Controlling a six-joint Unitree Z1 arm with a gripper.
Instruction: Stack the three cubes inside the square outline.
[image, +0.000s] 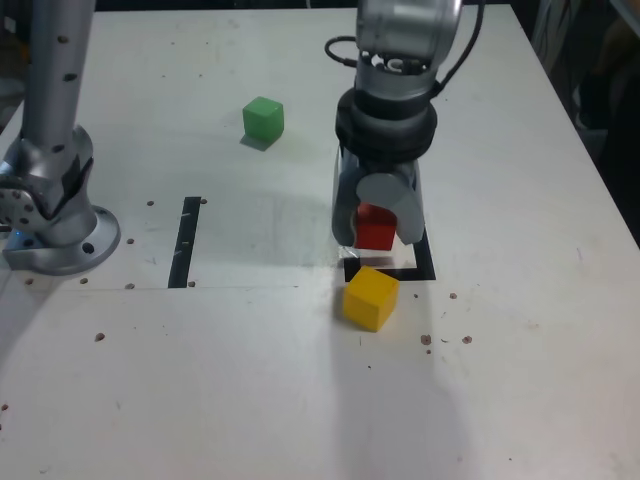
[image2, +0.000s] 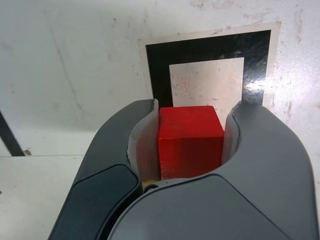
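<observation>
My gripper will release the red cube on the outline's white centre (image: 383, 238) (image2: 204, 112), behind the yellow cube. The red cube is now just above the table.
My gripper (image: 377, 222) is shut on the red cube (image: 376, 228) and holds it just above the table, over the square outline (image: 424, 258). In the wrist view the red cube (image2: 191, 140) sits clamped between the two grey jaws, with the black square outline (image2: 206, 52) and its white centre right past it. The yellow cube (image: 371, 297) lies on the table at the outline's near edge, slightly turned. The green cube (image: 263, 119) rests alone farther back, toward the exterior view's left.
A straight black tape strip (image: 186, 241) runs on the white table at the exterior view's left. The arm's grey base (image: 55, 205) stands at the far left edge. The table's right edge drops to a dark floor.
</observation>
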